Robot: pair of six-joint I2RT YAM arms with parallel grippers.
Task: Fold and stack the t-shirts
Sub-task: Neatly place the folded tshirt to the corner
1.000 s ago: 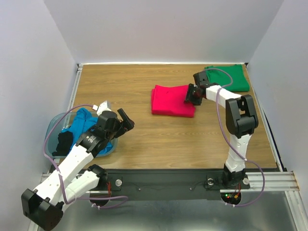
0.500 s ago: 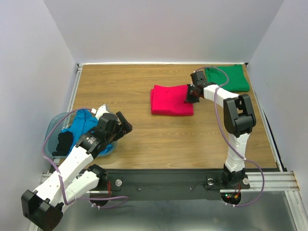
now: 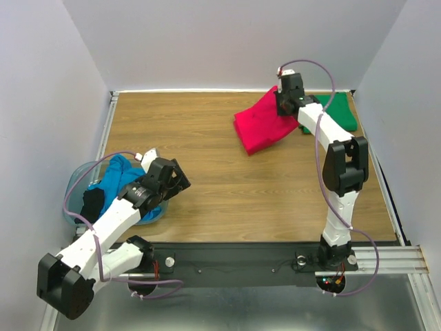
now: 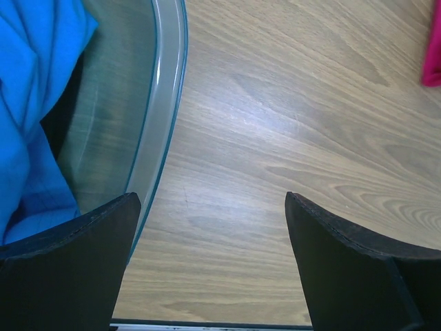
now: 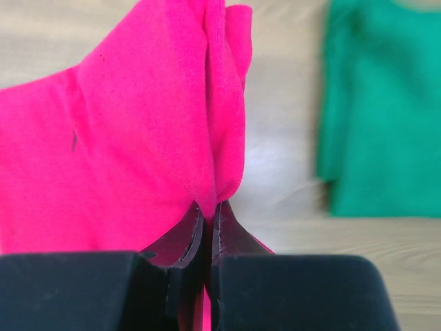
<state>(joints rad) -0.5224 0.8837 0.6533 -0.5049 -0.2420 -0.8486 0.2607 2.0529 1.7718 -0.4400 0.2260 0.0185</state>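
Note:
I should use my right gripper to set the crimson-pink t-shirt down on top of the folded emerald green t-shirt (image 3: pixel 331 109).
The folded crimson-pink t-shirt (image 3: pixel 262 126) hangs lifted at the far right of the table, pinched at its edge (image 5: pixel 213 172) by my right gripper (image 3: pixel 284 102), which is shut on it. Just right of it the folded emerald green t-shirt (image 3: pixel 337 114) lies flat in the far right corner and shows on the right of the right wrist view (image 5: pixel 382 110). The bright blue t-shirt (image 3: pixel 118 176) lies crumpled in the tub (image 3: pixel 76 185) at the near left. My left gripper (image 3: pixel 178 181) is open, over bare wood just right of the tub rim (image 4: pixel 162 124), nothing between its fingers.
A dark item (image 3: pixel 91 203) lies in the tub beside the blue cloth. White walls close the table at the back and sides. The metal base rail (image 3: pixel 241 261) runs along the near edge.
My right gripper shut on the pink t-shirt's right edge and lifted it up and back toward the green one. The left arm shifted slightly, its gripper still open.

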